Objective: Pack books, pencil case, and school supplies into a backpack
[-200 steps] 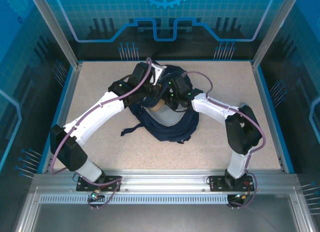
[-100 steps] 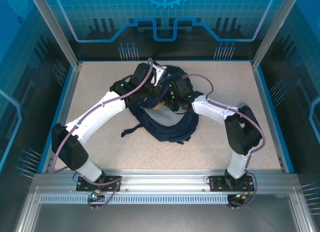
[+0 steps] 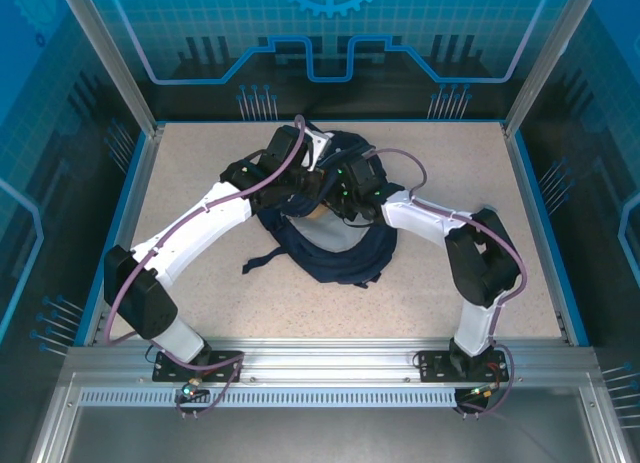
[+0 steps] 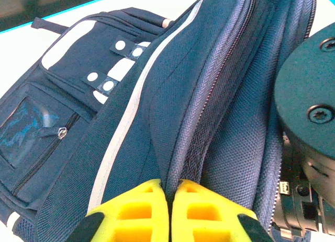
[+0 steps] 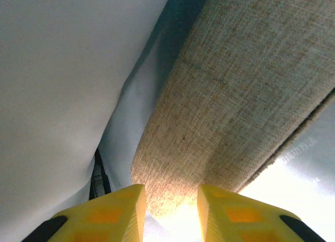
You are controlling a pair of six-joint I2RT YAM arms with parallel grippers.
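Observation:
The left gripper will release the backpack's zipper rim over the pale lining (image 3: 350,240), well short of the opening's lower edge.
The navy backpack (image 3: 335,255) lies in the middle of the table with its mouth facing the near side. In the left wrist view its white-dotted patch and striped front (image 4: 104,90) show. My left gripper (image 4: 172,188) is shut on the backpack's zipper rim and holds the mouth up. My right gripper (image 5: 171,192) reaches inside the bag, against the pale lining (image 5: 52,69). A beige woven pencil case (image 5: 235,95) runs away from its fingertips, its near end lying loose just beyond the parted jaws. A tan bit of pencil case (image 3: 318,211) shows in the mouth. The books are hidden.
Both arms meet over the backpack's far end, and the right wrist's black housing (image 4: 309,111) sits close beside the left gripper. A loose strap (image 3: 262,260) trails left of the bag. Bare speckled table (image 3: 200,163) surrounds it, bounded by blue walls.
My right gripper has edged slightly left, deeper into the bag. The left gripper has kept its hold on the rim.

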